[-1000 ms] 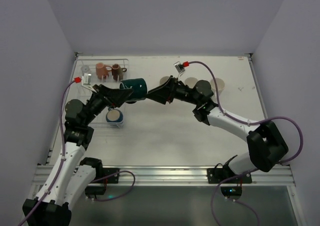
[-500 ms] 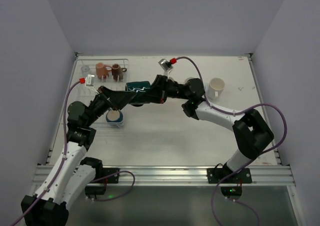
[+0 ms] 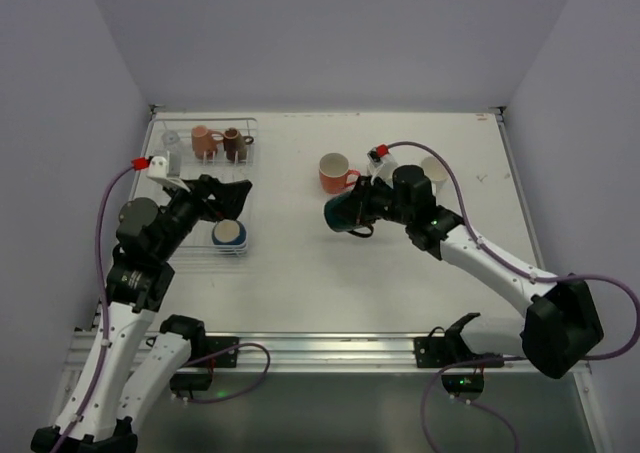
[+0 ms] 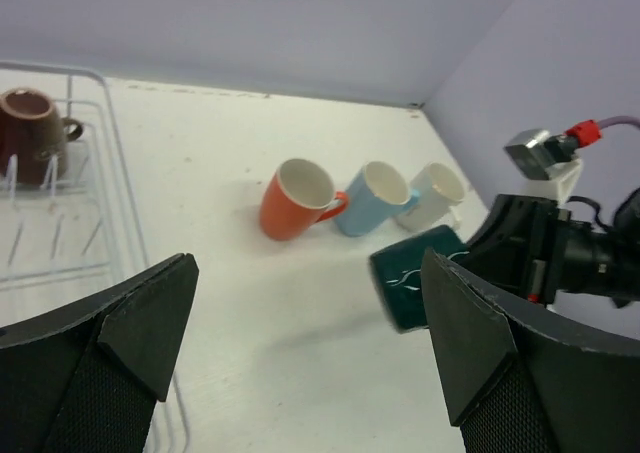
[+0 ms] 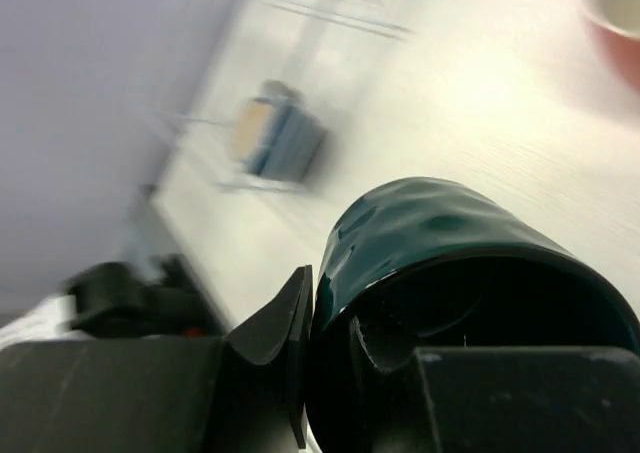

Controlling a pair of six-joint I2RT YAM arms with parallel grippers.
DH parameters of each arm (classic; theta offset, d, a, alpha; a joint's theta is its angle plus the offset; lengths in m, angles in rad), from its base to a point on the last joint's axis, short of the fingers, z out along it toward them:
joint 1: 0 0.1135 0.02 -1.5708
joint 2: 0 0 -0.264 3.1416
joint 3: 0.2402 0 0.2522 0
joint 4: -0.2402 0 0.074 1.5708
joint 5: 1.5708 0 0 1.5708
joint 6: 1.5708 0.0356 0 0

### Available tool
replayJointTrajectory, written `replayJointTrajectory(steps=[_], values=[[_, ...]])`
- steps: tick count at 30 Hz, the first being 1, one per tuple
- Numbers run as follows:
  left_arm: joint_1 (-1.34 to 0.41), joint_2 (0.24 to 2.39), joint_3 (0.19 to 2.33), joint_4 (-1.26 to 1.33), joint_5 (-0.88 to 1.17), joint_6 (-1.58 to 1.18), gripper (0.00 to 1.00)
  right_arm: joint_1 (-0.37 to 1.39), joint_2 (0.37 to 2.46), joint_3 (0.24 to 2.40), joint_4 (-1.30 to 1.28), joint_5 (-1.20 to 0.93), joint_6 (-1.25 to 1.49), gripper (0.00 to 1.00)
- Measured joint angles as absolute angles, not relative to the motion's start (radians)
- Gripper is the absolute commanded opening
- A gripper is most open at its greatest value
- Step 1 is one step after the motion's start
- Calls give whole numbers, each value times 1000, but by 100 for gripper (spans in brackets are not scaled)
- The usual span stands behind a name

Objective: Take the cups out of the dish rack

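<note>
The robot's right gripper will set the dark green cup down on the table (image 3: pixel 401 221) just in front of the light blue cup.
My right gripper (image 3: pixel 360 213) (image 5: pixel 335 358) is shut on the rim of a dark green cup (image 3: pixel 343 214) (image 5: pixel 450 243), one finger outside and one inside, holding it on its side above the table. An orange cup (image 3: pixel 335 173) (image 4: pixel 298 199), a light blue cup (image 4: pixel 371 197) and a white cup (image 3: pixel 436 169) (image 4: pixel 433 190) stand in a row behind it. The dish rack (image 3: pixel 246 163) (image 4: pixel 110 173) at the left holds a clear glass (image 3: pixel 170 138), a salmon pink cup (image 3: pixel 203 141), a dark brown cup (image 3: pixel 233 143) (image 4: pixel 30 125) and a navy cup (image 3: pixel 229 236). My left gripper (image 3: pixel 230 195) (image 4: pixel 308 265) hangs open and empty over the rack's right side.
Purple walls close in the white table at the left, back and right. A metal rail (image 3: pixel 330 348) runs along the near edge by the arm bases. My right forearm (image 3: pixel 480 258) stretches across the table's right half.
The dark green cup passed from my left gripper to my right, which shut on it and carried it right. My left gripper opened wider and drew back over the rack.
</note>
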State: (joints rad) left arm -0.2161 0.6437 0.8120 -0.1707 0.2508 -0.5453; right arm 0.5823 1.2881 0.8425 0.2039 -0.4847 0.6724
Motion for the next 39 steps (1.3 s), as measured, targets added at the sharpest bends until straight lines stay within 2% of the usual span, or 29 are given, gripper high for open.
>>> replayJointTrajectory(steps=[3,8,15,22,25,26,27,30,32,35,39], values=[[-216,616,757,-235,210,-467,100,580,1231,837,-66,-276,556,0],[-216,583,684,-348,148,-392,100,488,1244,814,-295,-41,467,0],[-216,555,682,-370,100,-352,100,423,1478,886,-402,139,405,0],[-216,634,682,-417,14,-356,100,421,1626,1020,-396,193,358,1],[-216,677,682,-443,-13,-366,100,421,1630,1042,-389,194,347,16],[-216,689,682,-449,-20,-372,100,421,1631,1045,-385,194,345,33],[-216,703,682,-455,-25,-378,100,421,1631,1047,-380,193,344,43],[-216,755,683,-488,-28,-401,100,421,1631,1047,-362,192,341,68],[-216,789,682,-514,-28,-409,100,421,1626,1039,-345,188,338,76],[-216,811,683,-546,-29,-418,100,421,1597,1022,-344,174,339,82],[-216,847,701,-579,-36,-429,100,427,1480,991,-337,141,344,83]])
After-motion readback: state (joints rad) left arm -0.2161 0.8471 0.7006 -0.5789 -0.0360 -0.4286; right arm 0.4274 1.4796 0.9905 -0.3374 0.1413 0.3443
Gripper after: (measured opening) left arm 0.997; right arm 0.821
